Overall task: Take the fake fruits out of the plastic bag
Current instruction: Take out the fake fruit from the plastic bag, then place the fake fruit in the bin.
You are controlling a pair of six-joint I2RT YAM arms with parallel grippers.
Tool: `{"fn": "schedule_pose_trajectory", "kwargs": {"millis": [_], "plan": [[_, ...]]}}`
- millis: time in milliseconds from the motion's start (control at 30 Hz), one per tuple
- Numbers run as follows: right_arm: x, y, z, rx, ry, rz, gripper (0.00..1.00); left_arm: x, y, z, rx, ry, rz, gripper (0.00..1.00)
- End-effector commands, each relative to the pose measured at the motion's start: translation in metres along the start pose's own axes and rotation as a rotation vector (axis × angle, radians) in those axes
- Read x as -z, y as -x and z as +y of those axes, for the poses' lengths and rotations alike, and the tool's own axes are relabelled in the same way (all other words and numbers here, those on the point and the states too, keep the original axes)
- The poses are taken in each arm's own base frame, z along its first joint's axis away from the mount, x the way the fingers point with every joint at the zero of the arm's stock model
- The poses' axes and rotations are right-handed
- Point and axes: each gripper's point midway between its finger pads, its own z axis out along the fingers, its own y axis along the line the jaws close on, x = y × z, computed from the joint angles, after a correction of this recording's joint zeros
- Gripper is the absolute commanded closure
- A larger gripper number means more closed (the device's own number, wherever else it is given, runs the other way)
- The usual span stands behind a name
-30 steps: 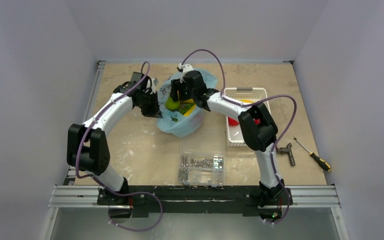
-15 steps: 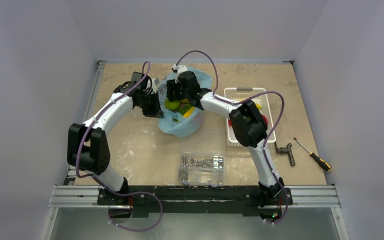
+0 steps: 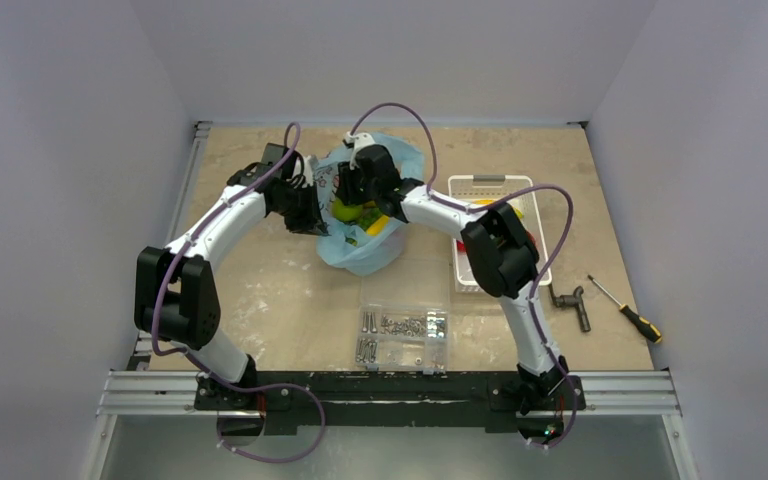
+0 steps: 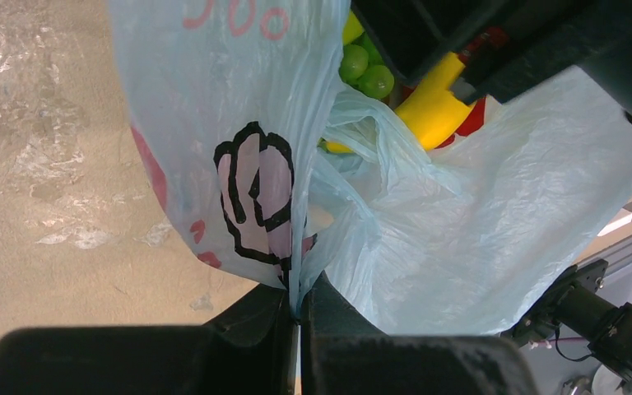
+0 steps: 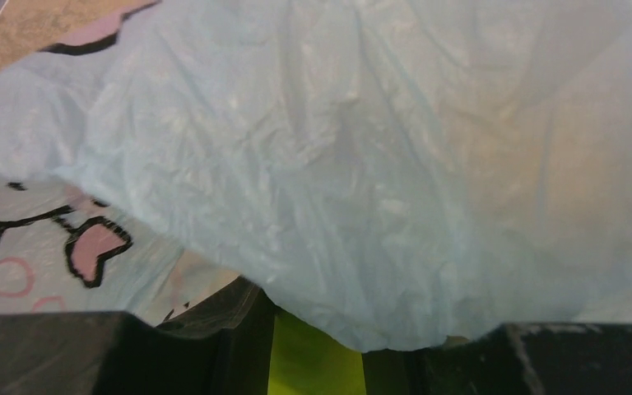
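Note:
My right gripper is going to put the yellow-green fruit, still inside the light-blue bag, down in the front half of the white slotted basket (image 3: pixel 487 254).
The light-blue plastic bag (image 3: pixel 365 245) lies mid-table with its mouth held up. My left gripper (image 4: pixel 299 303) is shut on the bag's printed edge (image 4: pixel 251 197), at the bag's left side (image 3: pixel 316 218) in the top view. My right gripper (image 3: pixel 353 203) reaches down into the bag's mouth. In the right wrist view a yellow-green fruit (image 5: pixel 309 366) fills the gap between its fingers, under a fold of the bag (image 5: pixel 362 164). Green grapes (image 4: pixel 366 72), a yellow fruit (image 4: pixel 429 111) and a bit of red (image 4: pixel 476 115) show inside the bag.
A white slotted basket (image 3: pixel 490 183) stands right of the bag, partly under the right arm, with a yellow piece (image 3: pixel 495 203) in it. A clear compartment box (image 3: pixel 403 335) of screws sits near the front. A dark tool (image 3: pixel 572 303) and a screwdriver (image 3: pixel 625 310) lie at the right.
The right arm has swung left and pushed deeper into the bag. Its jaws have narrowed around the green fruit. The left gripper keeps its hold on the bag.

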Motion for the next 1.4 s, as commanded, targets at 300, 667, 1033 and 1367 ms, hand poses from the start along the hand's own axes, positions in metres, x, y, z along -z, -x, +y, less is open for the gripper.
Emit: {"fn": "schedule_pose_trajectory", "kwargs": {"millis": [300, 667, 1033, 1367], "plan": [[0.106, 0.074, 0.028, -0.066, 0.067, -0.159, 1.0, 0.008, 0.017, -0.01, -0.011, -0.055, -0.05, 1.0], [0.206, 0.097, 0.024, -0.043, 0.056, -0.24, 1.0, 0.009, 0.014, -0.012, -0.012, -0.067, -0.043, 1.0], [0.33, 0.015, -0.136, -0.239, -0.637, -0.329, 1.0, 0.014, 0.013, -0.024, -0.006, -0.127, -0.044, 1.0], [0.318, -0.076, -0.189, -0.376, -0.715, -0.112, 1.0, 0.013, 0.012, -0.031, 0.007, -0.167, -0.033, 1.0]]}}
